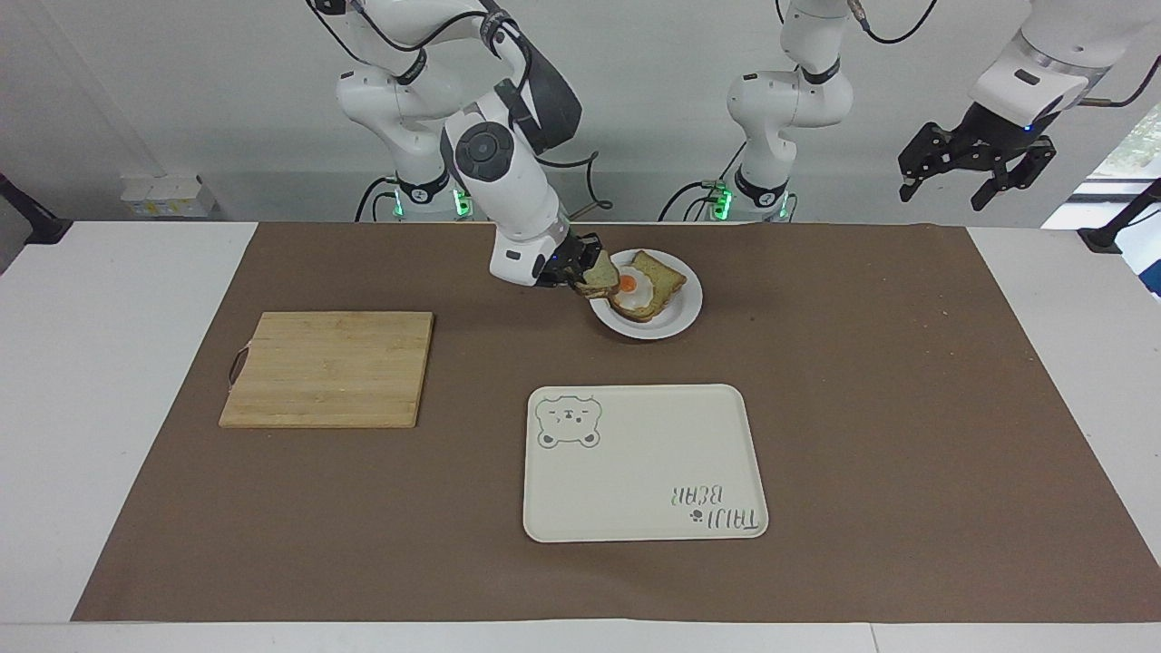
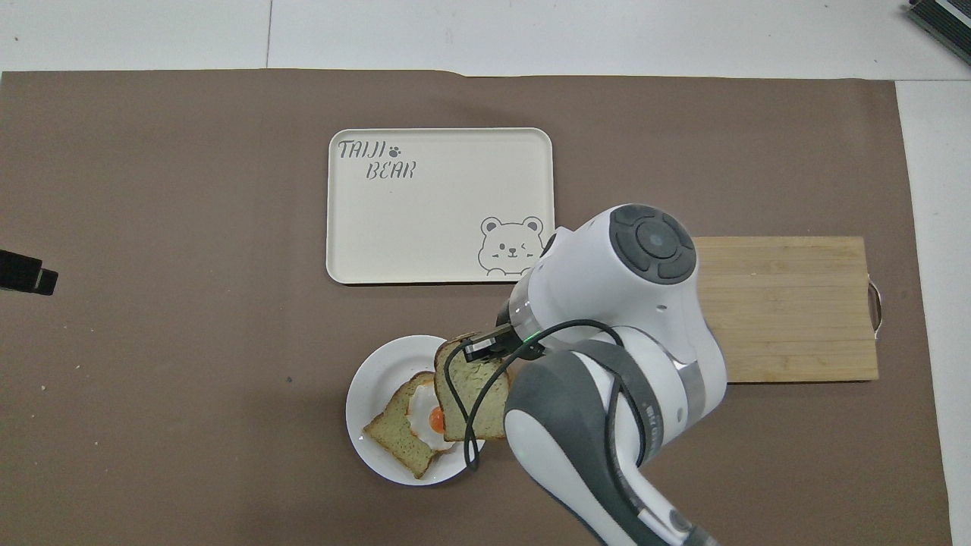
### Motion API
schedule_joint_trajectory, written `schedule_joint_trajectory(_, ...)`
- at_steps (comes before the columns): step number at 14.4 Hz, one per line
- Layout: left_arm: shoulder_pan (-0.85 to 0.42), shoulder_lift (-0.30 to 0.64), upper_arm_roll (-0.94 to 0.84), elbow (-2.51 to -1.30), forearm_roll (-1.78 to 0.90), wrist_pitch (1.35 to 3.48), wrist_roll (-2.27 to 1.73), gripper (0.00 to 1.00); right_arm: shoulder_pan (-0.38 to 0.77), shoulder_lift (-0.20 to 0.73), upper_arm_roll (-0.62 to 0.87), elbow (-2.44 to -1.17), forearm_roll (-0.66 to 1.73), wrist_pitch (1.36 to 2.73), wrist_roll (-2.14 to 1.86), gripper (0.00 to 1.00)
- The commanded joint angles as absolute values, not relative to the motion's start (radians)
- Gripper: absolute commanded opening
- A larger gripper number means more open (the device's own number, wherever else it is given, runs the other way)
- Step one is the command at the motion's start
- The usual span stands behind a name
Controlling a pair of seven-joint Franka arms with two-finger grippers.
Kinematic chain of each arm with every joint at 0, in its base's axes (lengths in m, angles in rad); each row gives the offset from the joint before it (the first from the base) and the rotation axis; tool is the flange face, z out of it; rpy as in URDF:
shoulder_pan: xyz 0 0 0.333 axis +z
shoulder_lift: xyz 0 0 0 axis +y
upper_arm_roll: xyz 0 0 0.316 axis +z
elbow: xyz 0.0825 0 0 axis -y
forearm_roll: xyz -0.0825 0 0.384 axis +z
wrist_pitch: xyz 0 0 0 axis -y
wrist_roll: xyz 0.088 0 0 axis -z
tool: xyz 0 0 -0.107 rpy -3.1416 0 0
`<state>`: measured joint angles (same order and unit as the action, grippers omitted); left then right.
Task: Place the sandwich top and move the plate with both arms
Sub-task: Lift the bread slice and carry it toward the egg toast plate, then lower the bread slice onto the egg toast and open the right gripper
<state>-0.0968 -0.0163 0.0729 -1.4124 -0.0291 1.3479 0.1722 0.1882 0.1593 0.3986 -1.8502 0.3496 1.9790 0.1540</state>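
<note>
The robot's right gripper needs to release the sandwich top on the fried egg (image 2: 416, 399), so that it covers the bread slice on the plate. The sandwich top is still above the plate's edge.
My right gripper (image 1: 580, 268) is shut on the sandwich top (image 1: 598, 275), a pale slice with a brown crust. It holds the slice in the air over the edge of the plate (image 1: 678, 317) that lies toward the right arm's end. In the overhead view the sandwich top (image 2: 472, 394) covers part of the fried egg (image 2: 426, 415) on the bread slice (image 2: 394, 438) lying on the plate (image 2: 370, 379). The right gripper (image 2: 485, 351) grips the slice at its rounded end. My left gripper (image 1: 976, 177) hangs open and high at the left arm's end, holding nothing.
A cream tray (image 1: 644, 472) with a bear drawing lies farther from the robots than the plate. A wooden cutting board (image 1: 326, 367) sits bare toward the right arm's end. A brown mat (image 1: 907, 408) covers the table.
</note>
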Motion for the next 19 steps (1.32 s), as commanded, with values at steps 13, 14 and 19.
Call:
schedule_joint_trajectory(13,-0.094,-0.041,0.071,-1.44,-0.021,1.35,0.183,1.0,0.318,0.196,0.4,-1.902,0.377,2.163,0.279,0.0)
schedule_joint_trajectory(14,-0.094,-0.041,0.071,-1.44,-0.021,1.348,0.183,1.0,0.322,0.212,0.4,-1.902,0.377,2.178,0.282,0.0)
schedule_joint_trajectory(19,-0.094,-0.041,0.071,-1.44,-0.021,1.348,0.183,1.0,0.342,0.264,0.399,-1.91,0.376,2.26,0.272,0.0)
